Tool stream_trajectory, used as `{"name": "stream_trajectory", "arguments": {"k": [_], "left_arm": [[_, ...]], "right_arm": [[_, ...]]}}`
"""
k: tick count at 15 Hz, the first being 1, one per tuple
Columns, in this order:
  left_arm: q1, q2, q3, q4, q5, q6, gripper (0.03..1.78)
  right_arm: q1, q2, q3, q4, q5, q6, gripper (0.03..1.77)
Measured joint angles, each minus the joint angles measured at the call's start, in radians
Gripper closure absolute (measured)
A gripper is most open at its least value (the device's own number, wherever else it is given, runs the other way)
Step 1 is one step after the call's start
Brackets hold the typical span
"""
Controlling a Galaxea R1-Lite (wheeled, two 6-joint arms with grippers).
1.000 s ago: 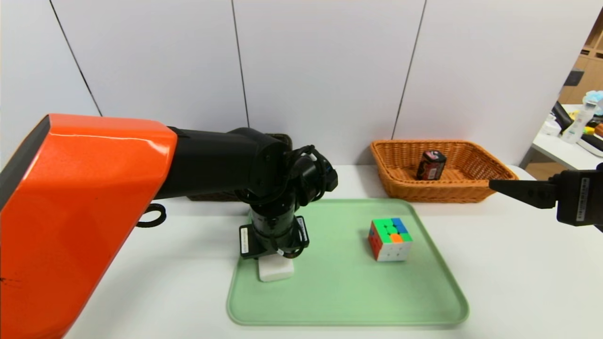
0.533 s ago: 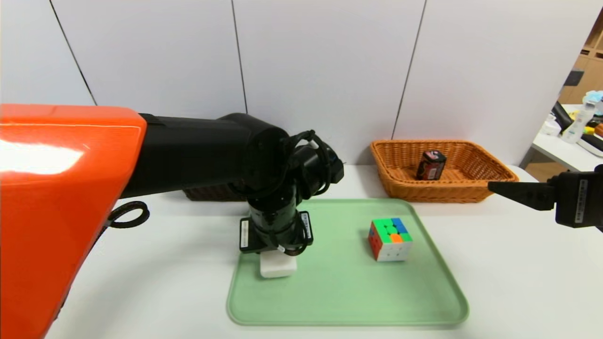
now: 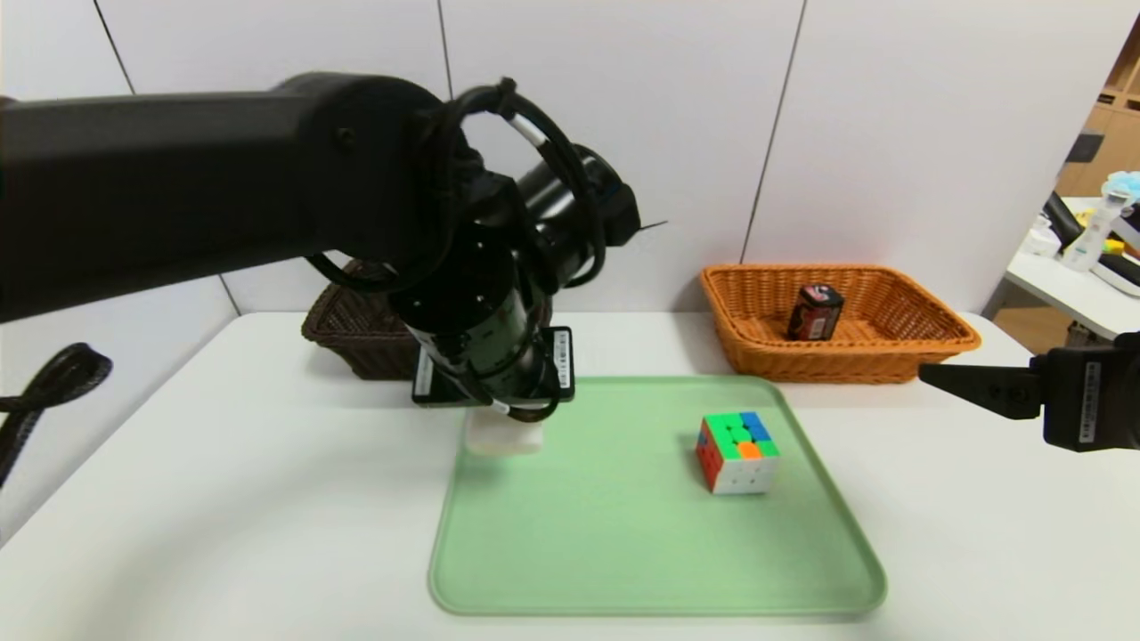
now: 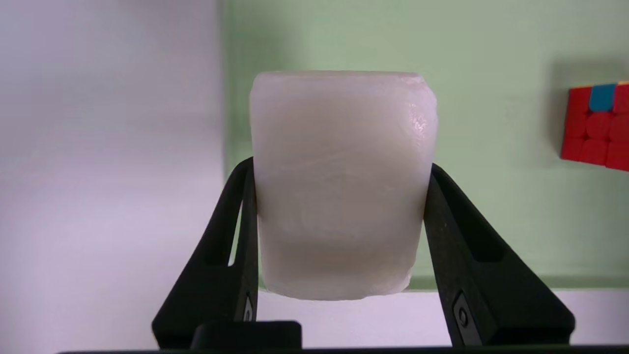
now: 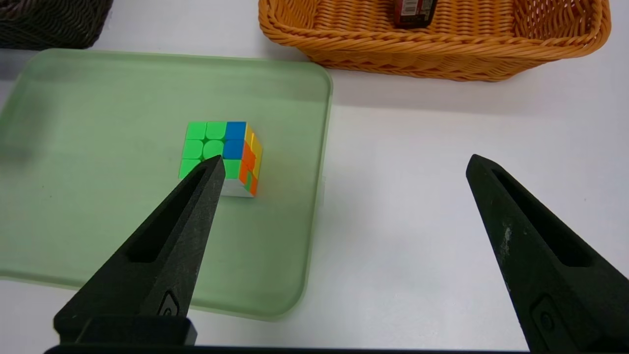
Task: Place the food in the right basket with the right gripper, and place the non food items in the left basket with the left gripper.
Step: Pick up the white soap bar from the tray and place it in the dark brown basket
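I need to set the white bar of soap, now hanging above the green tray's edge, down with my left gripper in the dark basket's end (image 3: 400, 317) farthest from the green tray.
My left gripper (image 4: 339, 169) is shut on the white soap bar (image 4: 341, 182), which hangs above the left edge of the green tray (image 3: 659, 552). In the head view the bar (image 3: 500, 438) shows just below the left wrist. The puzzle cube (image 3: 737, 450) stands on the tray's right half and shows again (image 5: 222, 155) in the right wrist view. The black food packet (image 3: 815, 312) stands upright in the orange-tan right basket (image 3: 926, 343). The dark left basket (image 3: 352, 334) sits behind the left arm, partly hidden. My right gripper (image 5: 344, 164) is open and empty, at the table's right side (image 3: 944, 376).
A white table (image 3: 249, 499) carries everything, with grey wall panels behind. The orange-tan basket (image 5: 432, 54) stands right behind the tray's far right corner (image 5: 314, 73). Another table with a bottle (image 3: 1091, 233) lies off to the far right.
The left arm has risen, lifting the white bar off the tray. The right arm has barely moved.
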Motion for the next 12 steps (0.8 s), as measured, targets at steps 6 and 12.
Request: {"name": "stream_trajectory", "arguments": {"k": [6,12], "left_arm": [[0.193,-0.069,-0.002,-0.234,0.039,0.286,0.84],[0.391,-0.003,-0.009,-0.414,0.039,0.453,0.84]], "right_arm": [[0.002,-0.001,0.001,0.000,0.000,0.000,0.11],[0.003,-0.016,0.025,0.001,0.000,0.000,0.11]]}}
